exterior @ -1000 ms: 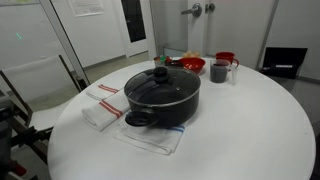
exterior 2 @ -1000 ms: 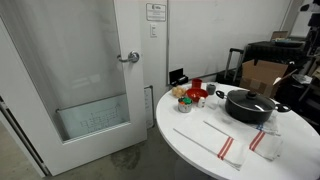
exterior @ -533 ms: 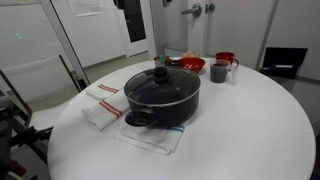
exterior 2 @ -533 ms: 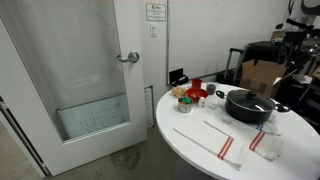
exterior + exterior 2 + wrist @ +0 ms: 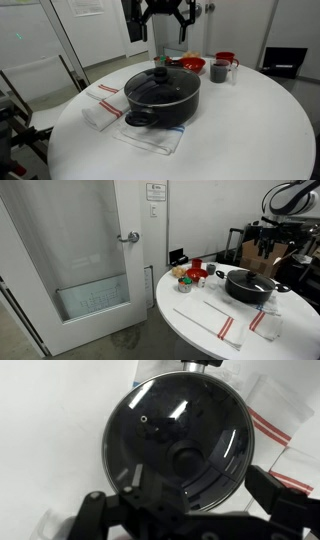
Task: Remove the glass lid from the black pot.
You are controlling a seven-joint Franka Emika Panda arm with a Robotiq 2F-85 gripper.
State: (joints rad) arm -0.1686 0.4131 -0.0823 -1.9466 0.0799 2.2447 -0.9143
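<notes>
The glass lid comes off the pot when its knob is lifted, so next I should lower my gripper to the glass lid's black knob (image 5: 160,74) (image 5: 188,462) and close it there.
The black pot (image 5: 165,110) stands in the middle of the round white table (image 5: 250,130), with the glass lid (image 5: 172,89) lying on it and its black knob (image 5: 160,73) upright. The pot also shows in an exterior view (image 5: 250,291). My gripper (image 5: 166,30) hangs open and empty well above the lid, apart from it; it also shows in an exterior view (image 5: 268,246). In the wrist view the lid (image 5: 160,420) and knob (image 5: 185,457) lie straight below the open gripper (image 5: 190,512).
A red bowl (image 5: 192,65), a grey mug (image 5: 219,71) and a red cup (image 5: 227,58) stand behind the pot. A red-striped white towel (image 5: 103,105) lies beside the pot, a blue-striped one under it. A door (image 5: 90,250) stands beyond the table.
My arm has come down into view from the top, over the pot. The pot and lid have not moved.
</notes>
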